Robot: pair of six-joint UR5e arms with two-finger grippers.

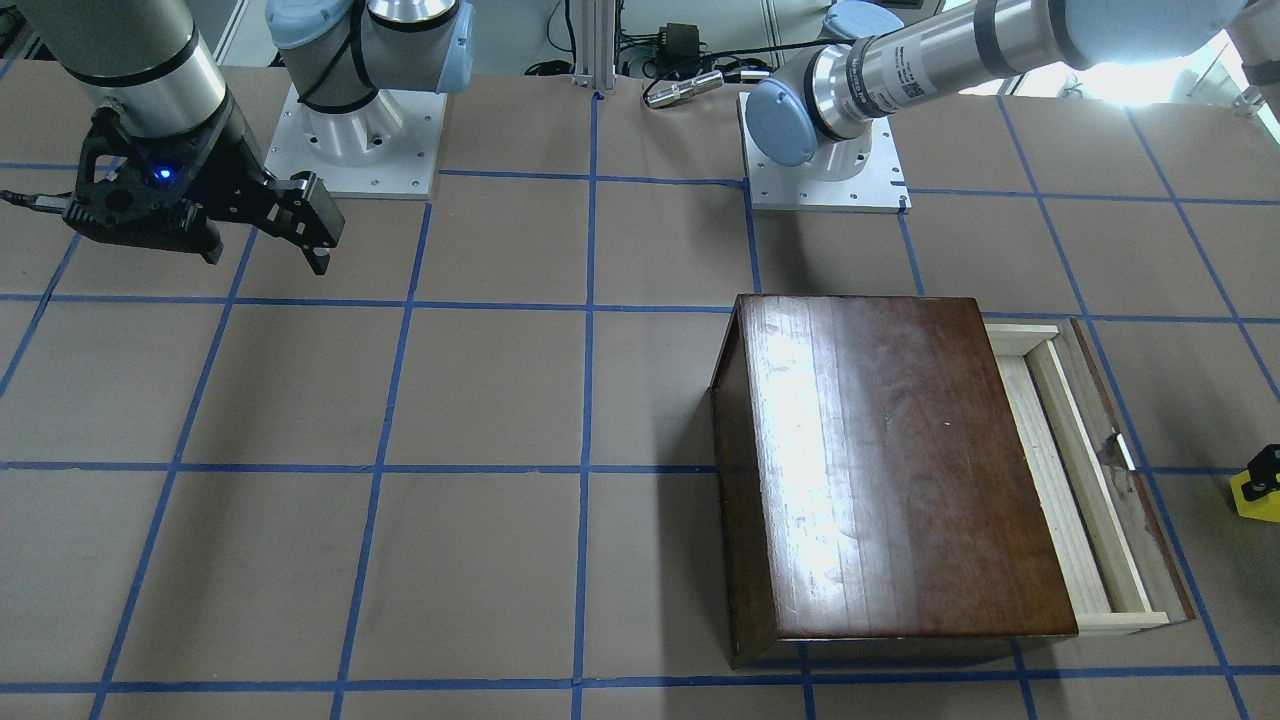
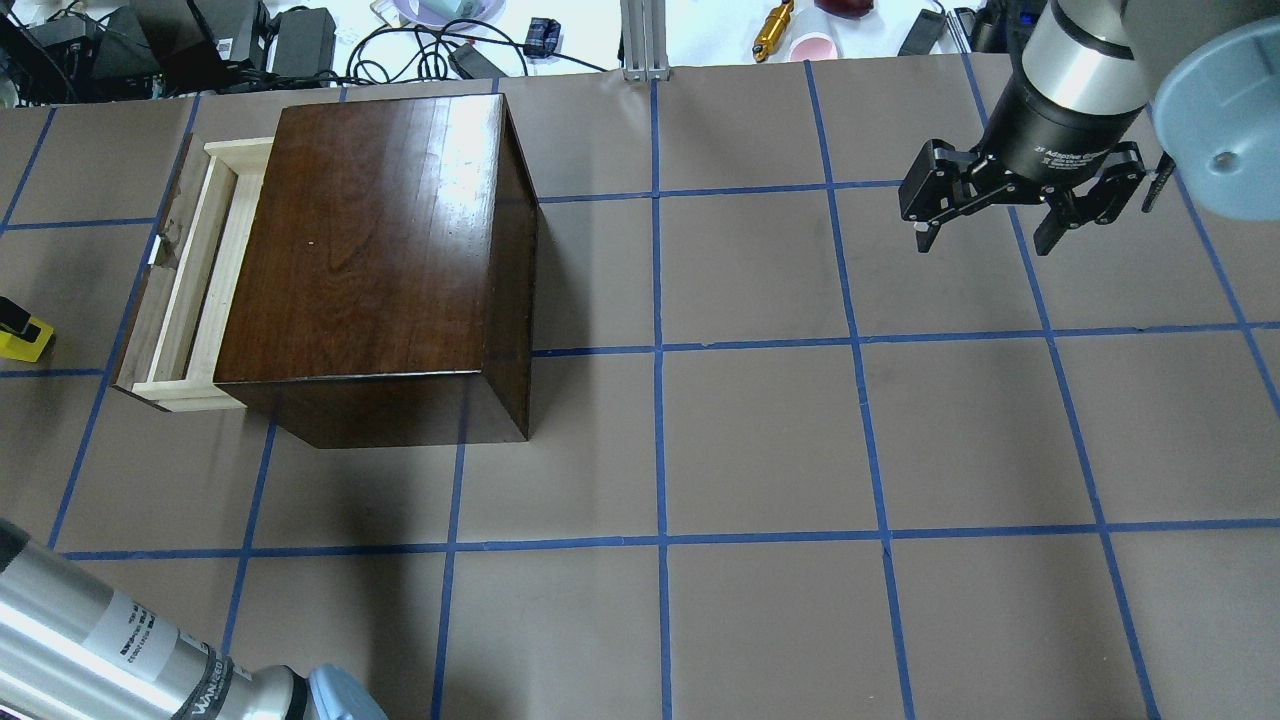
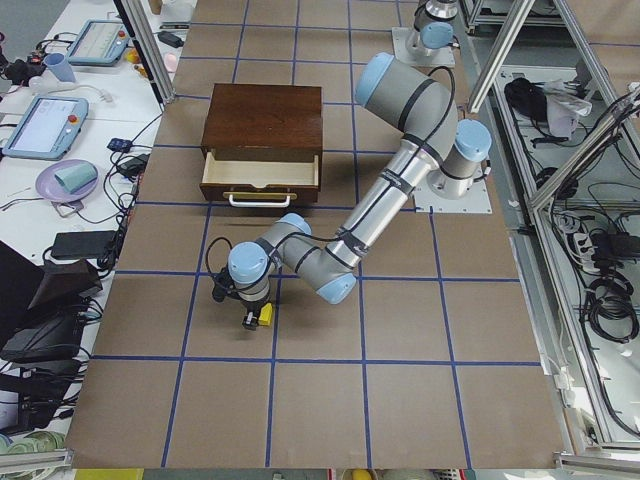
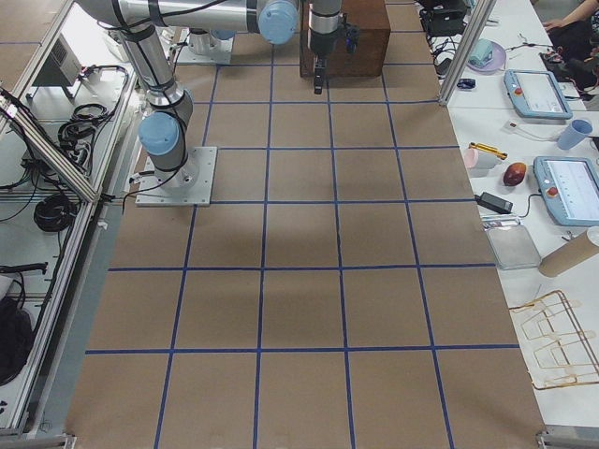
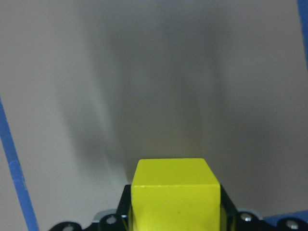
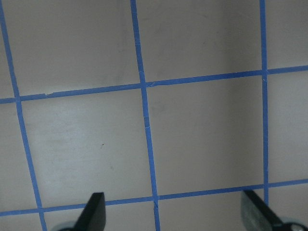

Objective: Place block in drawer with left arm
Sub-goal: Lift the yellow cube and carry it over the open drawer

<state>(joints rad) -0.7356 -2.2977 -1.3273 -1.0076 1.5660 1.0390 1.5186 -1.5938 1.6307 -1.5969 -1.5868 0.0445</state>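
Note:
The yellow block is to go inside the open drawer. Next, my left gripper lets go of it about midway (image 1: 1078, 469) along the drawer's pale bottom.
The yellow block (image 5: 173, 190) fills the bottom of the left wrist view, set between the black fingers (image 5: 125, 204) of my left gripper (image 3: 252, 312), which is shut on it. The block (image 3: 264, 316) is low over the table, in front of the drawer (image 3: 260, 172). It also shows at the overhead view's left edge (image 2: 24, 340) and the front view's right edge (image 1: 1256, 492). The drawer (image 2: 195, 285) is pulled partly out of the dark brown box (image 2: 370, 240) and looks empty. My right gripper (image 2: 985, 238) is open and empty, far from the box.
The drawer's dark front panel with its pale handle (image 1: 1125, 452) faces the block's side. The brown table (image 1: 480, 400) has a blue tape grid. Cables, tablets and cups lie beyond the table's far edge (image 2: 450, 40). The right arm's base (image 1: 350, 140) stands at the robot's side.

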